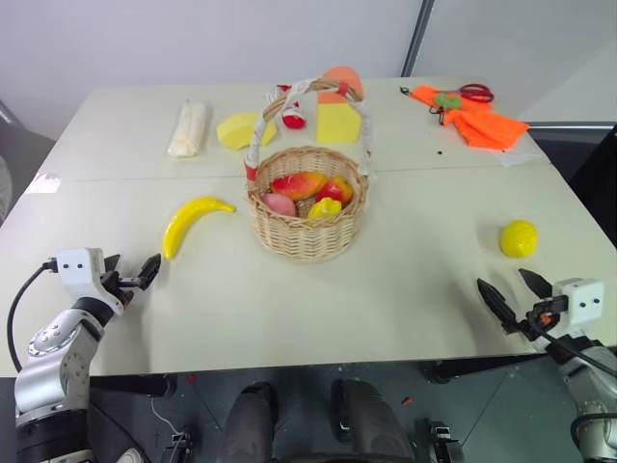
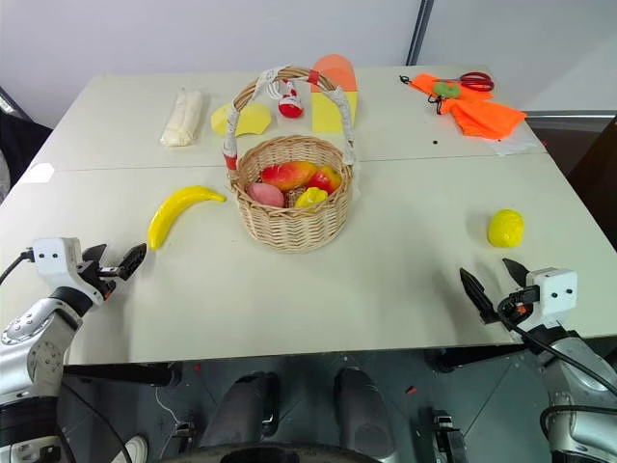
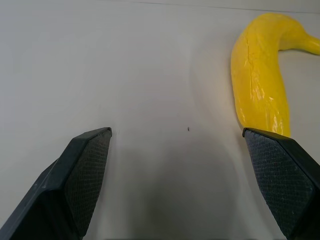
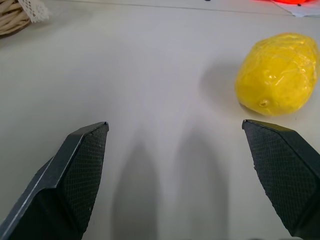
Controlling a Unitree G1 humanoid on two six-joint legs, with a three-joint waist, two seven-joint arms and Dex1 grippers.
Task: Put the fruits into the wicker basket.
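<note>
The robot's left gripper needs to next move to the near half [image 1: 176, 232] [image 3: 261, 95] of the yellow banana, between its middle and its near end, and close there.
The wicker basket [image 1: 307, 234] stands mid-table with its tall white-and-red handle upright, and several toy fruits lie inside it. A long yellow banana [image 1: 193, 220] lies on the table to the basket's left. My left gripper [image 1: 133, 268] is open just short of the banana's near end, which shows beside one finger in the left wrist view as banana [image 3: 260, 85]. A bumpy yellow lemon [image 1: 519, 238] sits at the right. My right gripper [image 1: 503, 282] is open in front of it, with nothing between its fingers; the lemon [image 4: 277, 75] lies ahead, off to one side.
Behind the basket are a pale yellow wedge [image 1: 241, 128], a yellow block with an orange top [image 1: 339, 111], a small red-and-white figure [image 1: 294, 114] and a white roll [image 1: 189, 128]. An orange cloth [image 1: 482, 123] and scissors [image 1: 476, 93] lie at the far right. Both grippers are near the table's front edge.
</note>
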